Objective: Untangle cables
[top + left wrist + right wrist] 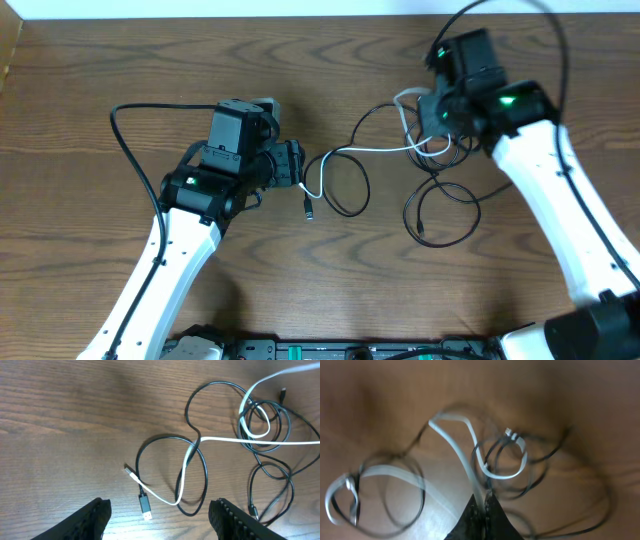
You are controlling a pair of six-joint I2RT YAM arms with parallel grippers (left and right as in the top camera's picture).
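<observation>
Next, I release the white cable with my right gripper on the bare wood of the table out to the side (629,150), well clear of the black cable.
The white cable (372,150) runs from a loop near my left gripper across to my right gripper. The black cable (443,243) lies in several loops across the middle and right of the table and crosses the white one. My left gripper (296,165) is open and empty, hovering just left of the cables' plug ends. In the left wrist view, the black cable's plug (145,506) lies between the open fingers (160,527), with the white cable (250,439) beyond. My right gripper (440,118) is shut on the white cable (456,445) and lifts it; blurred black loops (540,477) lie on the table below it.
The wooden table (100,70) stretches around the cables. A thick black robot cord (125,140) arcs off the left arm. The table's far edge meets a white wall (200,8) at the top.
</observation>
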